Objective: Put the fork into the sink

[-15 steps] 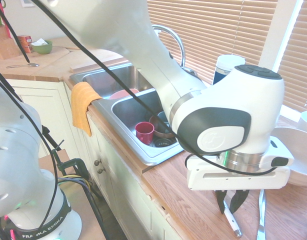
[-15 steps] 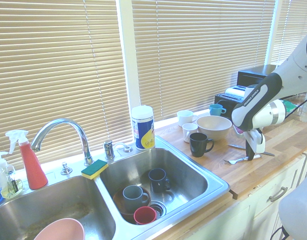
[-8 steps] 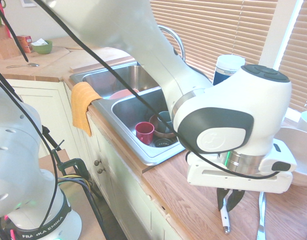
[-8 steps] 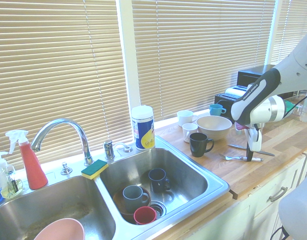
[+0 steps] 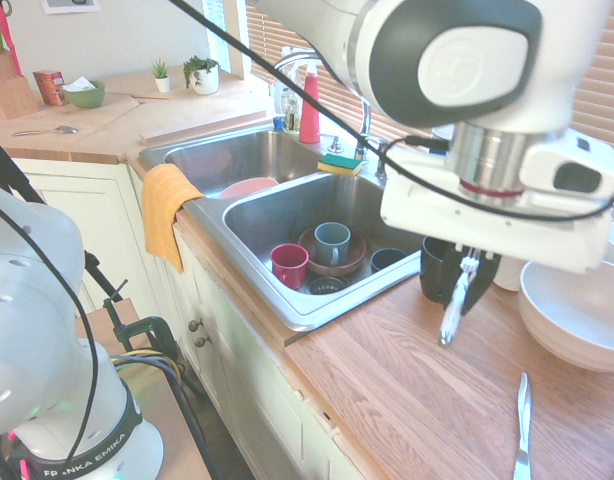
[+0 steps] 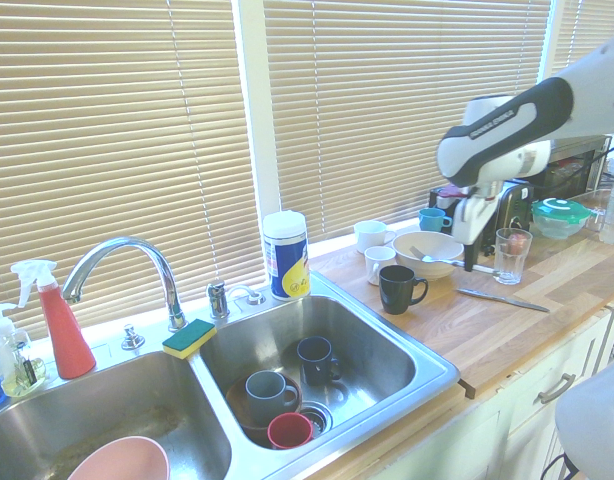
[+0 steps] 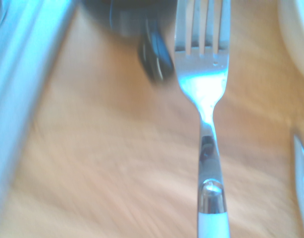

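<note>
Next, my gripper releases the fork on the bottom of the sink (image 6: 304, 381), between the grey cup and the dark blue cup. The fork is still above the worktop.
My gripper (image 5: 469, 268) is shut on the fork (image 5: 453, 308) and holds it in the air above the wooden worktop, just right of the sink (image 5: 317, 308). In the first exterior view its whitish handle sticks out nearly level towards the front. From the other side the gripper (image 6: 471, 256) is beside the beige bowl, and the fork (image 6: 434, 258) reaches out in front of that bowl. The wrist view shows the fork (image 7: 203, 84) with four tines over the worktop, with the sink (image 7: 18, 74) rim along one edge. The sink (image 6: 427, 385) has two basins, and its right basin holds several cups.
A black mug (image 5: 435, 270) and a beige bowl (image 5: 577, 310) stand close behind the gripper. The table knife (image 5: 522, 430) lies on the worktop. A drinking glass (image 6: 512, 255) and white cups (image 6: 372, 235) stand near the window. An orange cloth (image 5: 165, 215) hangs over the sink's front.
The gripper has lifted the fork off the worktop and carried it up and towards the sink. The knife stays where it lay.
</note>
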Tool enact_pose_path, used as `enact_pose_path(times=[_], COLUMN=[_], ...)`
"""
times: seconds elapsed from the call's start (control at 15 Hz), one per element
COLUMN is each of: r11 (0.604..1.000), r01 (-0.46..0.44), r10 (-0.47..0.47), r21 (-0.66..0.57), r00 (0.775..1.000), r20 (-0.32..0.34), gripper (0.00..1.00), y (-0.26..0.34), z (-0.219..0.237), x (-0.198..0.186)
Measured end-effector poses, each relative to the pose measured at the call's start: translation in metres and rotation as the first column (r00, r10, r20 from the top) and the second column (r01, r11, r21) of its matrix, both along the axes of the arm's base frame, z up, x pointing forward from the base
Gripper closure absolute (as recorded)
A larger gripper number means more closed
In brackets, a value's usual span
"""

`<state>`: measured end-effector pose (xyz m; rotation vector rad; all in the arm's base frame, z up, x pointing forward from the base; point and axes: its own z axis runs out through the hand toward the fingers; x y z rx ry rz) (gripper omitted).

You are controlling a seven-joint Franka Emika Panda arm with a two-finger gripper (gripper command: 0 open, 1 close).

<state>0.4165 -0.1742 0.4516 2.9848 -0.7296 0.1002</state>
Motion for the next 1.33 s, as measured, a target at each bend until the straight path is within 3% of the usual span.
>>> enact_pose_path(times=[0.27,0.47,0.67,0.8,1.33], r11=[0.990,0.974,0.954,0.948,0.951], r01=[0.138,0.222,0.283,0.285,0.280], r10=[-0.140,-0.226,-0.295,-0.300,-0.288], r21=[0.023,0.046,0.100,0.138,0.127], r00=[0.988,0.966,0.946,0.948,0.956], r20=[0.060,0.127,0.135,0.102,0.051], gripper=[1.00,1.00,1.00,1.00,1.00], y=[0.150,0.244,0.269,0.275,0.299], z=[-0.004,-0.018,-0.057,-0.099,-0.183], x=[0.041,0.066,0.104,0.121,0.127])
